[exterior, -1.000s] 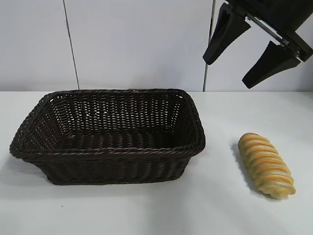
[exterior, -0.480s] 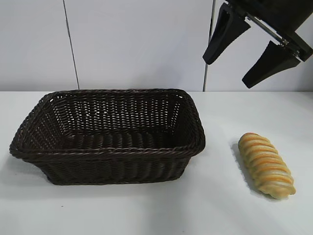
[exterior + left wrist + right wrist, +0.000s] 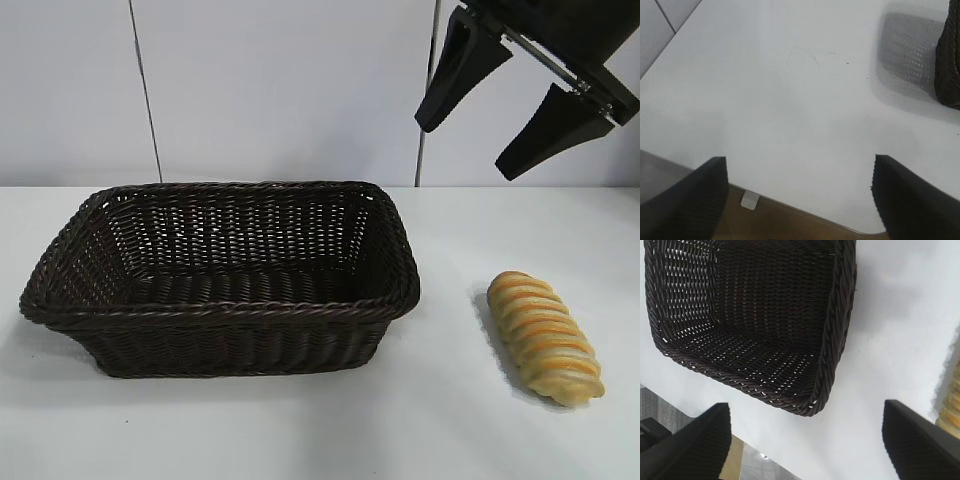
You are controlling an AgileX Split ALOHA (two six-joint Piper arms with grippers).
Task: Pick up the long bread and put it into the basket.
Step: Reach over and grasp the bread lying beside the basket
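The robot's right gripper needs to next move down to the middle of the long bread [image 3: 542, 329] and close there across its sides.
The long bread [image 3: 545, 337], golden with orange-brown ridges, lies on the white table to the right of the basket [image 3: 220, 315], a large dark brown wicker one with nothing inside. High at the upper right hangs my right gripper [image 3: 467, 148], open and well above the bread. Its wrist view looks down on the basket [image 3: 837, 330], with a sliver of the long bread [image 3: 953, 405] at the frame edge and the right gripper [image 3: 807, 440] holding nothing. My left gripper [image 3: 799, 192] is open over bare table, with a corner of the basket [image 3: 949, 60] far off.
The white table [image 3: 450, 430] runs wide in front of and between the basket and the bread. Its edge [image 3: 805, 210] lies under the left gripper, with brown floor beyond. A white panelled wall [image 3: 280, 90] stands behind.
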